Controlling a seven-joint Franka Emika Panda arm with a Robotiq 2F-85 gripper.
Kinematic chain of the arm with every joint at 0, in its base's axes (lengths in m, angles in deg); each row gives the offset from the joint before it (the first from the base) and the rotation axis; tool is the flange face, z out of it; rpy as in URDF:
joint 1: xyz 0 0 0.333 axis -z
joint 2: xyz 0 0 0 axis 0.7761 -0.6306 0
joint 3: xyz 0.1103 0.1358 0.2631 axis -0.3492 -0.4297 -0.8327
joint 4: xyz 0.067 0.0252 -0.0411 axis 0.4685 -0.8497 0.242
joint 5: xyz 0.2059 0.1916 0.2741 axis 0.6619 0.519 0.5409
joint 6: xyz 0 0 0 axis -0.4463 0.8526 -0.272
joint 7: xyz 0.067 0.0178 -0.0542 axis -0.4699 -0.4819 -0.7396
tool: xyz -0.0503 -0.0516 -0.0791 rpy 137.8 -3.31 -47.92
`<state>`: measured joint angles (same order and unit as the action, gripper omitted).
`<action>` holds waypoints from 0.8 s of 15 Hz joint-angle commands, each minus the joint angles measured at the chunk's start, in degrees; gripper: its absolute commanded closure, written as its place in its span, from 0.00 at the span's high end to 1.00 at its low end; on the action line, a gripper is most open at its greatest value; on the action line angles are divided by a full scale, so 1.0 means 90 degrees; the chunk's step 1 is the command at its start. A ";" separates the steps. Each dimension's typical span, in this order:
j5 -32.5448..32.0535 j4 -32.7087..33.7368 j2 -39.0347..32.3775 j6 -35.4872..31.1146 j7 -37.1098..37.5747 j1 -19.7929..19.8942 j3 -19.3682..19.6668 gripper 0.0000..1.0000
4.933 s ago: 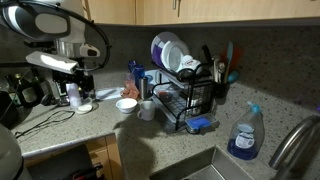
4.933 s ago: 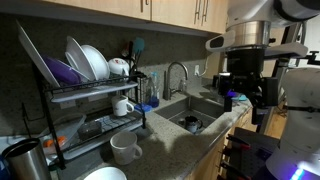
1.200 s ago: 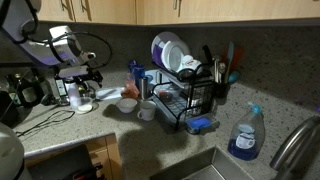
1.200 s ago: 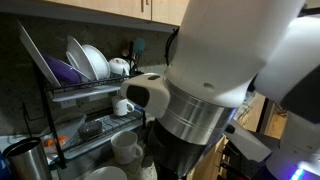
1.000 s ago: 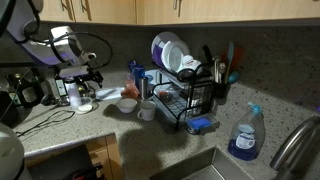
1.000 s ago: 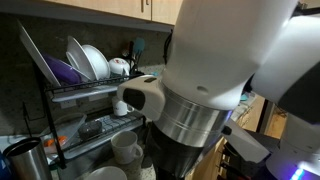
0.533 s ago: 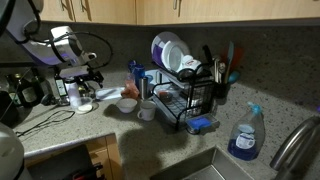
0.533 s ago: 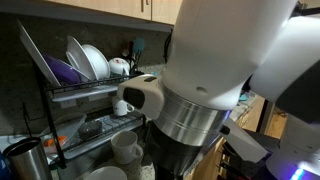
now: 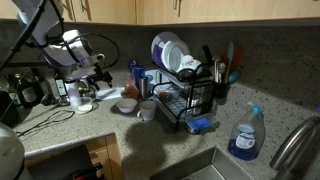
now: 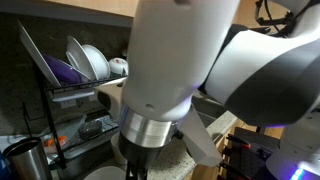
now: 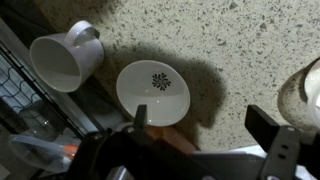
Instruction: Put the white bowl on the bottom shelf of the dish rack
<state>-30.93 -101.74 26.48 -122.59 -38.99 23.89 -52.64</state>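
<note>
The white bowl should be grabbed next, with my gripper closing on the bowl's rim [image 9: 117, 104] [image 11: 187, 108] at the side that faces away from the white mug.
The white bowl [image 11: 153, 92], with a dark flower mark in its middle, sits upright on the speckled counter just beside a white mug [image 11: 65, 60]. In an exterior view the bowl [image 9: 127, 104] lies left of the black wire dish rack [image 9: 190, 100], with the mug [image 9: 147, 110] between them. My gripper [image 11: 205, 125] hangs open above the counter. Its one finger [image 11: 138, 116] overlaps the bowl's near rim, and the gap lies mostly beside the bowl. It holds nothing. In an exterior view the gripper [image 9: 104, 82] is up and left of the bowl. The arm hides one end of the rack [image 10: 70, 100] in the other exterior view.
Plates [image 9: 170, 52] stand on the rack's top shelf, utensils in its side holder [image 9: 220, 75]. A blue dish soap bottle [image 9: 243, 135] and faucet [image 9: 292, 140] stand by the sink. Appliances [image 9: 25, 88] and a cable crowd the counter's left; a white round thing [image 11: 305, 92] lies near the gripper.
The arm has swung toward the bowl and the rack, and the gripper has stayed open. The arm now fills the exterior view differently. Bowl and mug have not moved.
</note>
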 commanded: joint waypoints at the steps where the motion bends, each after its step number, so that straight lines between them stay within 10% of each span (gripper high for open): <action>1: 0.0149 0.0171 -0.0170 0.0214 -0.0086 -0.0192 0.0216 1.00; 12: 0.0257 0.0616 -0.0690 0.0468 -0.0125 -0.0333 0.0349 1.00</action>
<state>-29.44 -96.17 19.98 -118.19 -39.53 23.01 -51.71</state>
